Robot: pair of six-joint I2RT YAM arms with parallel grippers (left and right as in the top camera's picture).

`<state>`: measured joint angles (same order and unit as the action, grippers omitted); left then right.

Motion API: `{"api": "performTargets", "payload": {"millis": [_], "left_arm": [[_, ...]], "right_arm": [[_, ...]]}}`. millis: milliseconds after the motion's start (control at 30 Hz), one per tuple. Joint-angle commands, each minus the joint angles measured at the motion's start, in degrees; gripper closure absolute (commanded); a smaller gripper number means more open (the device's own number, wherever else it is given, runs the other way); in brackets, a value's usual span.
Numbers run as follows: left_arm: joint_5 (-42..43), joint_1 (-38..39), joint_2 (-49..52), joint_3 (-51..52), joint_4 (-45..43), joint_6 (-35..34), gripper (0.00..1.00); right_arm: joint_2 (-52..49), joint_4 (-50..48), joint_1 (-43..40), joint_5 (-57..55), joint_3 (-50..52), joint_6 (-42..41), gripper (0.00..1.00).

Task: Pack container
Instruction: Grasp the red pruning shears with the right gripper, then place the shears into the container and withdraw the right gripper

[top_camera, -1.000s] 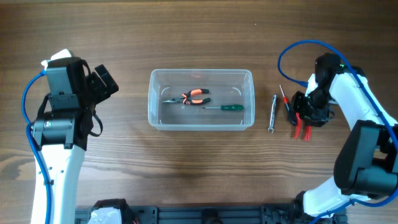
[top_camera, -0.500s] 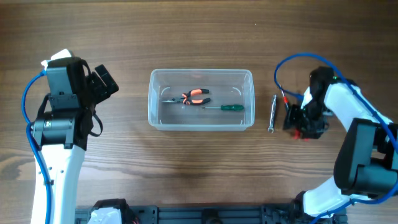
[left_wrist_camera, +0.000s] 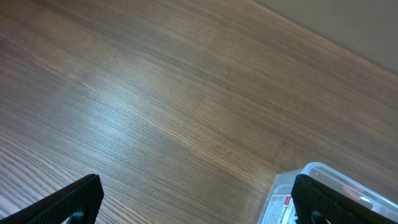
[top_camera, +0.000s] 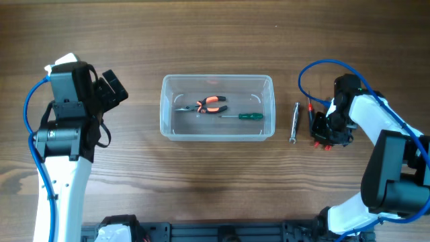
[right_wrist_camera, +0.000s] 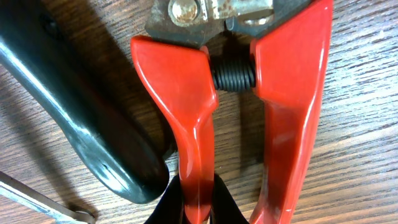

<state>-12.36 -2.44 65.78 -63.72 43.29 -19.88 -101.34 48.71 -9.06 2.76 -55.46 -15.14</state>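
Observation:
The robot's right gripper should release the red-handled pruning shears in the clear container [top_camera: 239,99], behind the green-handled screwdriver and against the orange-handled pliers.
The clear container [top_camera: 217,79] stands mid-table and holds orange-handled pliers [top_camera: 209,104] and a green-handled screwdriver [top_camera: 245,115]. To its right, my right gripper [top_camera: 324,131] is down on the table over red-handled pruning shears. In the right wrist view that gripper [right_wrist_camera: 196,208] is shut on the left red handle, while the other handle lies free on the wood. My left gripper [left_wrist_camera: 202,205] hangs open over bare wood, left of the container's corner [left_wrist_camera: 323,186], with nothing between its fingers.
A black tool handle [right_wrist_camera: 81,118] lies right beside the gripped red handle. A thin silver tool [top_camera: 294,122] lies between the container and the right gripper. My left arm [top_camera: 67,128] stands at the table's left side.
My right gripper has shifted a little left and down onto the red pruning shears and closed on one handle. The left arm has not moved.

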Motion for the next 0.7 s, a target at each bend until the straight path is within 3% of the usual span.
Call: {"api": "performTargets", "payload": {"millis": [0,133,233,333,500,667], "left_arm": [[0.09,-0.31,0.11,-0.59,-0.13,-0.5,0.0],[0.09,-0.31,0.11,-0.59,-0.13,-0.5,0.0],[0.09,-0.31,0.11,-0.59,-0.13,-0.5,0.0],[0.09,-0.31,0.11,-0.59,-0.13,-0.5,0.0],[0.09,-0.31,0.11,-0.59,-0.13,-0.5,0.0],[0.09,-0.31,0.11,-0.59,-0.13,-0.5,0.0]], "right_arm": [[-0.42,-1.29,0.02,-0.2,0.87,-0.11,0.96],[3.21,-1.14,-0.02,-2.51,-0.66,-2.14,0.96],[13.88,1.86,0.39,-2.49,-6.97,-1.11,0.96],[23.61,5.14,3.06,4.98,-13.4,2.14,0.96],[37.24,4.87,17.66,15.85,-18.4,12.17,0.96],[38.56,4.57,36.83,16.76,-18.29,29.35,0.96]]}}
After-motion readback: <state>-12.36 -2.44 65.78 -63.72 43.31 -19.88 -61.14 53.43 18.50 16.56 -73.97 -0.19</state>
